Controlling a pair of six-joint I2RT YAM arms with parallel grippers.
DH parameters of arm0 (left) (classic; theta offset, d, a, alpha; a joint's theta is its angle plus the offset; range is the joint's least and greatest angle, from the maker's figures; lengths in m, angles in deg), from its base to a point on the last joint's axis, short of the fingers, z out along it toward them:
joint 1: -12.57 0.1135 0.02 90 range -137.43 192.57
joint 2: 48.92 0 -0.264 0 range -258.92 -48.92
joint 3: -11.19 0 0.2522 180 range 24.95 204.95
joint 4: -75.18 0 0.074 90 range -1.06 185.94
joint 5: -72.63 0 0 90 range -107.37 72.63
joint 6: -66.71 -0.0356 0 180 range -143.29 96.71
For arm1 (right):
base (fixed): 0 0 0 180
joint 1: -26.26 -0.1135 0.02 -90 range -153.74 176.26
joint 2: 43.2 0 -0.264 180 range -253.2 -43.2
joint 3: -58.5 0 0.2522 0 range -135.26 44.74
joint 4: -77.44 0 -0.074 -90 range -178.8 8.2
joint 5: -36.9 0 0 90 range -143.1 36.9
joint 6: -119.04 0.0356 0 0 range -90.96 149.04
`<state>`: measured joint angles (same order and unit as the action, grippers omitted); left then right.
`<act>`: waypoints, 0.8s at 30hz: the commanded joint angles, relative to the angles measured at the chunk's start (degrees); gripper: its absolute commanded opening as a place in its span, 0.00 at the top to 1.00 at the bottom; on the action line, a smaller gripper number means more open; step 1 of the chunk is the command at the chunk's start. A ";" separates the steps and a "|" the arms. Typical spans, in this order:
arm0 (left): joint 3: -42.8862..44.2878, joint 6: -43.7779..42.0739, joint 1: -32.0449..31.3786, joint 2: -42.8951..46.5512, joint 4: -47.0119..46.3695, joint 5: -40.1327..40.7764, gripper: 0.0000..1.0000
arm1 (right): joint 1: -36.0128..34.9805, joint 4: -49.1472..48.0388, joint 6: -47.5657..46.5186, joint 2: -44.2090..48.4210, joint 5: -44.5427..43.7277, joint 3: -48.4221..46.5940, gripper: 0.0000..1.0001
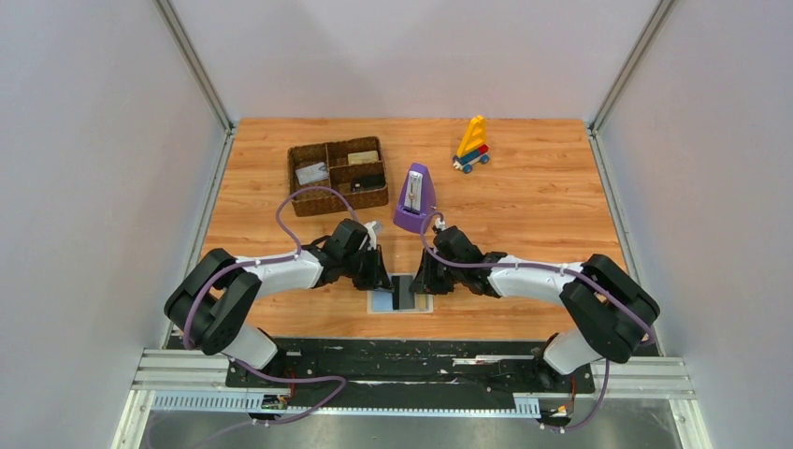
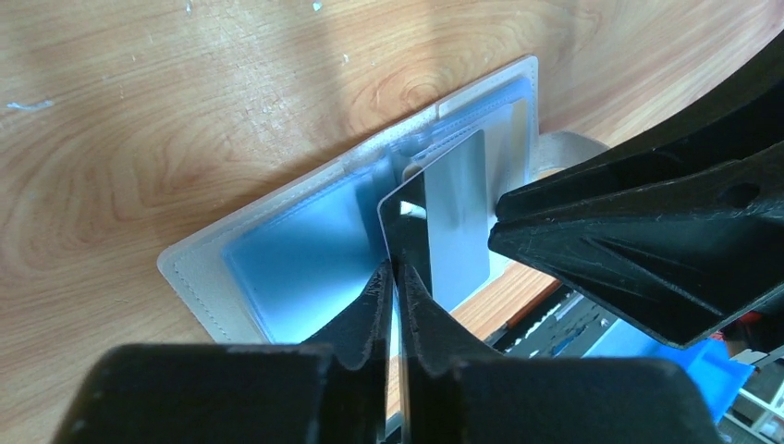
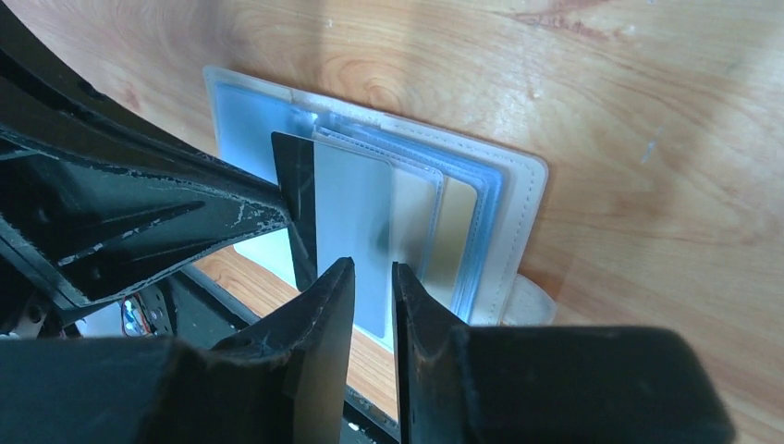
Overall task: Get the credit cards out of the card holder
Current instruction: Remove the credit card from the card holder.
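Observation:
Next, my left gripper opens its closed fingers and takes the card's exposed strip [image 3: 299, 190] before pulling it from the sleeve, as they reach only the black card's outer edge now.
The light-blue card holder [image 1: 382, 301] lies open near the table's front edge, between my two grippers. My left gripper [image 1: 382, 279] is shut on the edge of a black card [image 1: 404, 293]; in the left wrist view the fingertips [image 2: 396, 270] pinch the black card [image 2: 409, 231], which stands up out of the card holder [image 2: 277, 268]. My right gripper [image 1: 423, 281] hovers over the holder's right half, jaws a narrow gap apart with nothing between them [image 3: 373, 268]. The right wrist view shows the black card [image 3: 294, 199], greyed where a clear sleeve covers it, and a tan card [image 3: 458, 231] in the holder's [image 3: 522, 185] sleeves.
A brown woven compartment tray [image 1: 301, 203] holding a few cards stands at the back left. A purple metronome [image 1: 414, 198] stands just behind the grippers. A wheeled toy of coloured blocks [image 1: 472, 145] is at the back right. The table's front edge and black rail [image 1: 411, 351] lie just below the holder.

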<state>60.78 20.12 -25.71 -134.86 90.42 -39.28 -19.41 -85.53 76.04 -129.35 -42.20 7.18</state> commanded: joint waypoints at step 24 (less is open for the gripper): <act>-7.67 11.33 -0.48 0.64 -14.70 -0.08 0.60 | 0.20 -4.50 2.22 -2.99 -0.64 1.96 0.82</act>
<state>54.42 27.88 -25.71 -133.24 79.58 -38.85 -19.30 -90.36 78.12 -131.34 -41.20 7.85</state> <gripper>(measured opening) 0.403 0.184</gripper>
